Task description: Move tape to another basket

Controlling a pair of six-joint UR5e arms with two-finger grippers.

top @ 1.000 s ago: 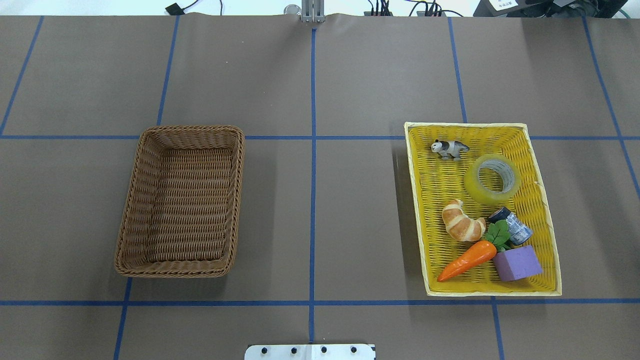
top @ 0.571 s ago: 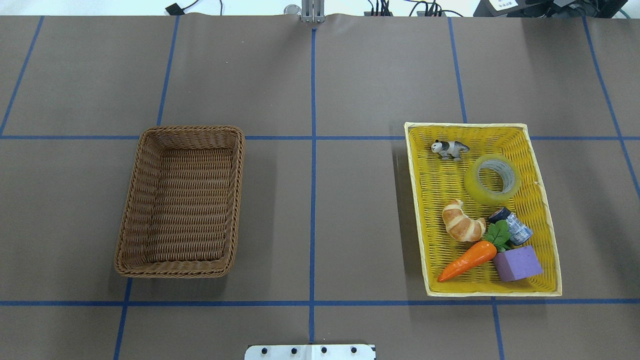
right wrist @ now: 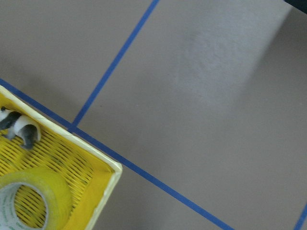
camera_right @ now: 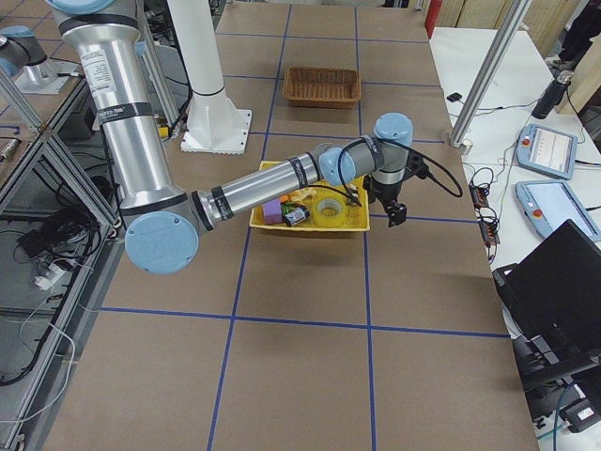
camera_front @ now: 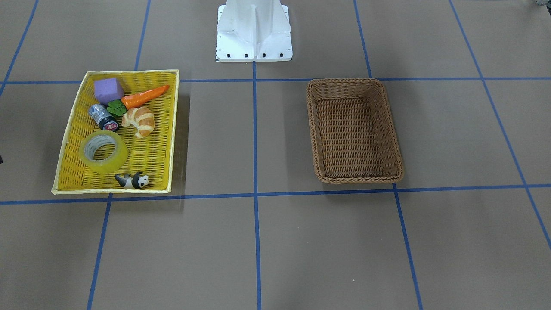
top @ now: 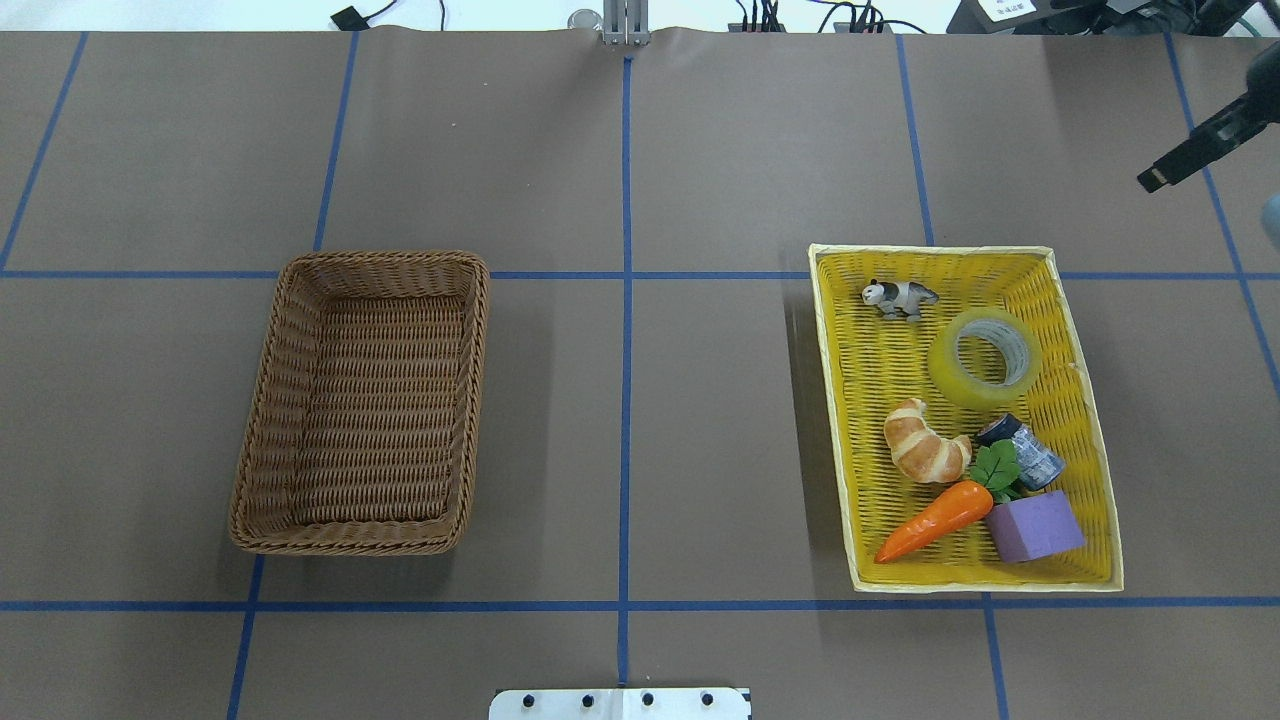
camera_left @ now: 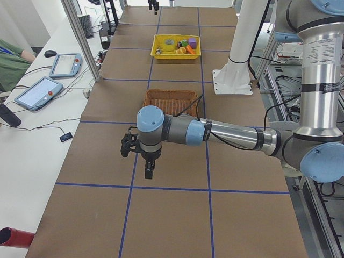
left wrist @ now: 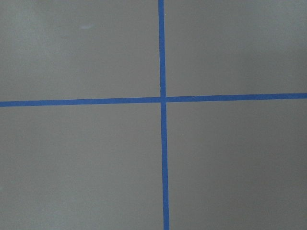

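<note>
I should close my right gripper on the side of the tape (camera_front: 88,158) (right wrist: 55,201) that faces the empty corner of the yellow tray, with one finger inside the tape's hole.
The tape (top: 958,385), a wide translucent yellow roll, lies in the far right part of the shallow yellow tray (top: 830,420). It also shows in the front view (camera_front: 106,165) and the right wrist view (right wrist: 53,189). The brown wicker basket (top: 385,258) stands empty on the left of the table, also in the front view (camera_front: 344,80). My right gripper (top: 1190,150) hangs above the table beyond the tray's far right corner; I cannot tell if it is open. My left gripper (camera_left: 149,171) hangs over bare table left of the basket, seen only from the side.
The tray also holds a panda toy (top: 900,297), a croissant (top: 925,445), a carrot (top: 935,520), a purple block (top: 1035,525) and a small dark cylinder (top: 1025,450). Blue tape lines grid the brown table. The robot's white base (camera_front: 254,30) stands mid-table on the robot's side.
My right gripper has come into the overhead view at the upper right edge. The tape, the tray and the basket have not moved.
</note>
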